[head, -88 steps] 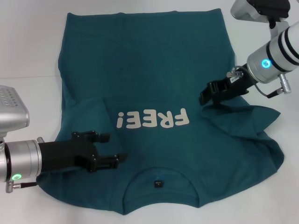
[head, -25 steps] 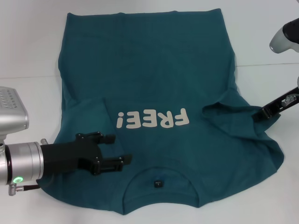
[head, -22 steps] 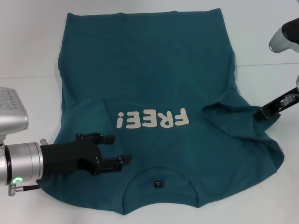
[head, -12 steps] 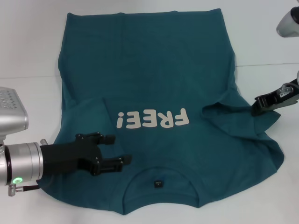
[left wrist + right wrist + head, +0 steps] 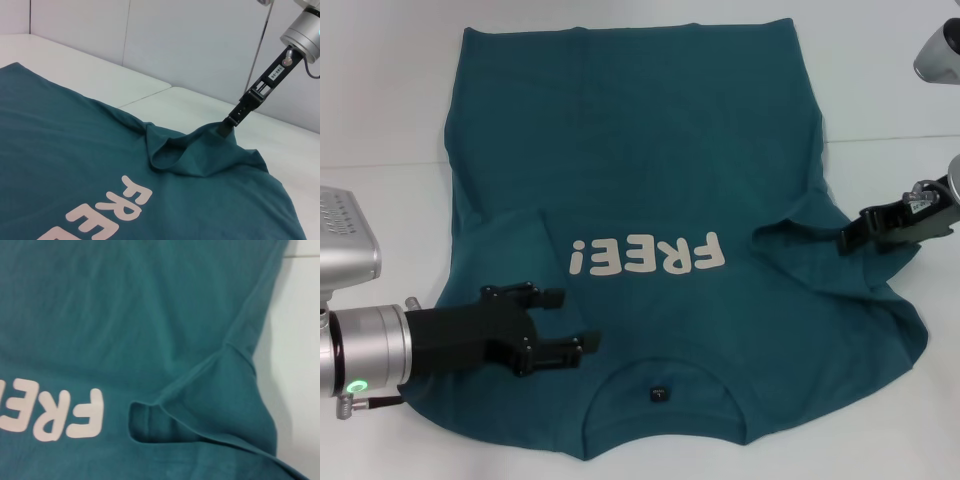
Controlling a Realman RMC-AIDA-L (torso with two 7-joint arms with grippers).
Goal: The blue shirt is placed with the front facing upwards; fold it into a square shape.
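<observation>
The sleeve's raised fold is open, so my right gripper needs to grip the sleeve's outer fold (image 5: 882,264) and pull it flat toward the collar.
The blue shirt (image 5: 650,150) lies flat on the white table, its collar nearest me and the off-white "FREE!" print (image 5: 648,257) facing up. Both sleeves are turned in over the body. The right sleeve (image 5: 810,255) forms a raised, open fold (image 5: 172,160) (image 5: 200,415). My left gripper (image 5: 570,322) hovers open low over the shirt beside the collar, nothing between its fingers. My right gripper (image 5: 847,240) (image 5: 223,129) is shut and slanted down, with its tip touching the ridge of the right sleeve.
The white table (image 5: 380,120) shows around the shirt on every side. Pale wall panels (image 5: 200,45) stand behind the table. A small black neck tag (image 5: 660,393) sits inside the collar.
My right gripper left the folded-in sleeve, drew back to the right, then came back left onto the sleeve's ridge. The sleeve stayed put. My left gripper barely moved.
</observation>
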